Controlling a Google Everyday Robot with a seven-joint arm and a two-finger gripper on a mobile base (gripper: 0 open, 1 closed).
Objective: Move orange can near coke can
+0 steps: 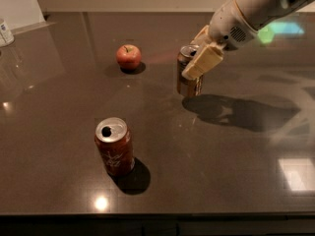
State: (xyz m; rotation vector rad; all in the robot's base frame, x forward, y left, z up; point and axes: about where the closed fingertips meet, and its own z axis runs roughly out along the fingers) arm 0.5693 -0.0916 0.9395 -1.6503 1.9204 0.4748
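I need to let go of the orange can on the dark table [154, 153] next to the coke can, on its side nearest the gripper.
The orange can [188, 80], dull orange-brown with a silver top, stands upright at the middle right of the dark table. My gripper [201, 53] reaches in from the upper right and is shut on the can, with one pale finger [203, 62] across its front and the other behind its top. The coke can [114, 147], red with white script and an open silver top, stands upright at the front left. It is well apart from the orange can.
A red apple [128, 57] sits at the back, left of the orange can. A small white container [5, 32] stands at the far left edge. The table's front edge [157, 215] runs along the bottom.
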